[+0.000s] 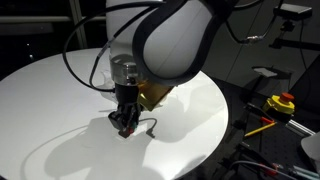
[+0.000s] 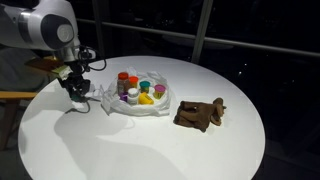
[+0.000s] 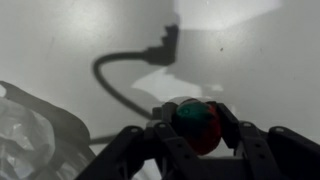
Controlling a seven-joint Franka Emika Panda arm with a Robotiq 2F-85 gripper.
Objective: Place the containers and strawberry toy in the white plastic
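The strawberry toy will be released inside the white plastic bag, at its edge [image 1: 155, 71] nearest the brown crumpled object.
My gripper [image 3: 196, 122] is shut on the strawberry toy [image 3: 197, 125], a red ball with a green top, held just above the white round table [image 2: 150, 140]. In both exterior views the gripper [image 1: 124, 121] [image 2: 79, 95] hangs low over the table, near the white plastic bag [image 2: 140, 106]. The bag lies open and holds several small containers with coloured lids [image 2: 135, 92]. The bag's crinkled edge shows at the lower left of the wrist view [image 3: 25, 135]. In the first exterior view the toy shows between the fingers.
A brown crumpled object [image 2: 200, 114] lies on the table right of the bag. A yellow box with a red button [image 1: 280, 104] sits off the table's edge. A wooden chair [image 2: 15, 96] stands beside the table behind the arm.
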